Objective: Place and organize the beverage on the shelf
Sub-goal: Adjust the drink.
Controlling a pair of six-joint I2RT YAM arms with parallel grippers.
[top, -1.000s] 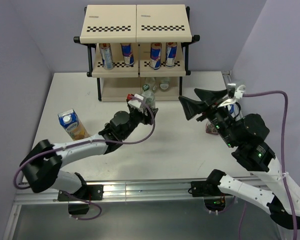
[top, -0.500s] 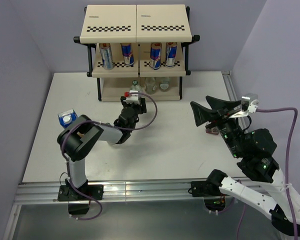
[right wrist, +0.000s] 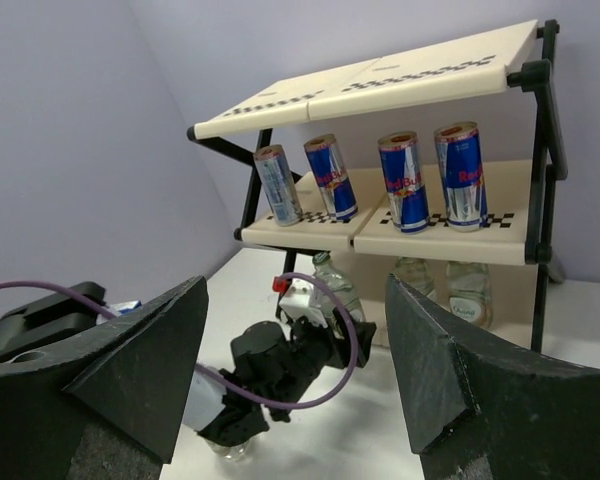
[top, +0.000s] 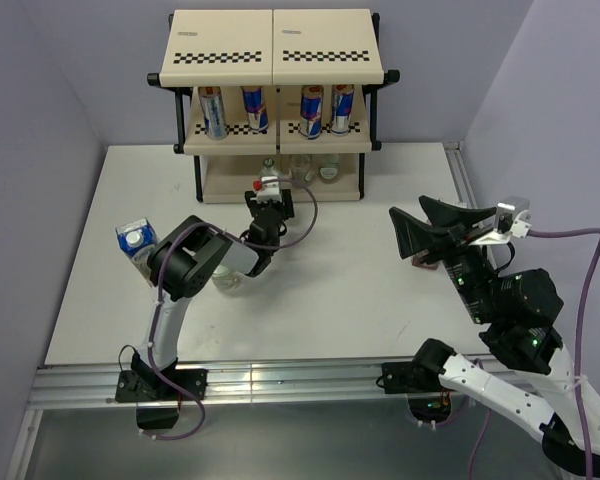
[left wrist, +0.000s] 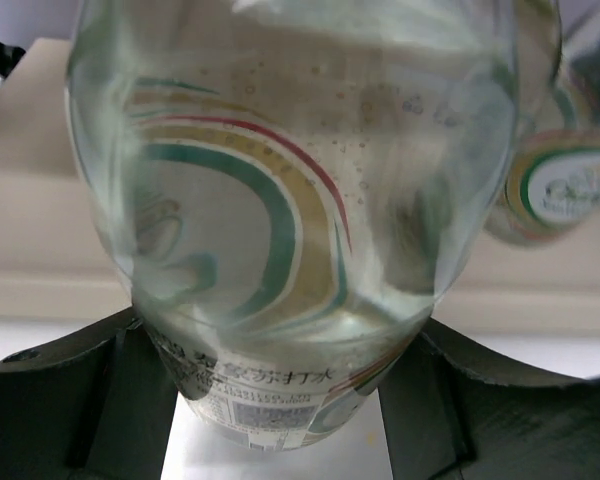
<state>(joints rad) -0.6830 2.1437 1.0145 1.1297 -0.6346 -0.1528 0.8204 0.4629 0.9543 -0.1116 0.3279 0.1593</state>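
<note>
My left gripper has the clear green-capped bottle. It will hand it over to my right gripper over the bare table (top: pixel 333 245) between both arms.
The cream shelf (top: pixel 275 45) stands at the back with several silver-blue-red cans (top: pixel 255 108) on its middle tier and two clear bottles (top: pixel 328 172) on its bottom tier. My left gripper (top: pixel 270 200) is shut on a clear green-capped bottle (top: pixel 269 167) in front of the bottom tier. In the left wrist view this bottle (left wrist: pixel 290 200) fills the frame between the fingers (left wrist: pixel 130 400). Another bottle (top: pixel 228 283) stands on the table under the left arm. A blue and white carton (top: pixel 135 245) stands at the left. My right gripper (top: pixel 410 210) is open and empty, right of centre.
A sliver of a purple carton (top: pixel 420 262) shows behind my right gripper. The right wrist view shows the shelf (right wrist: pixel 380 85), the cans (right wrist: pixel 400 180), the shelf bottles (right wrist: pixel 470 290) and my left gripper (right wrist: pixel 325 330). The shelf's black frame posts (top: pixel 365 175) flank the bottom tier.
My left arm has reached forward to the shelf's bottom tier with the bottle in its grip. My right arm has drawn back to the right, still open.
</note>
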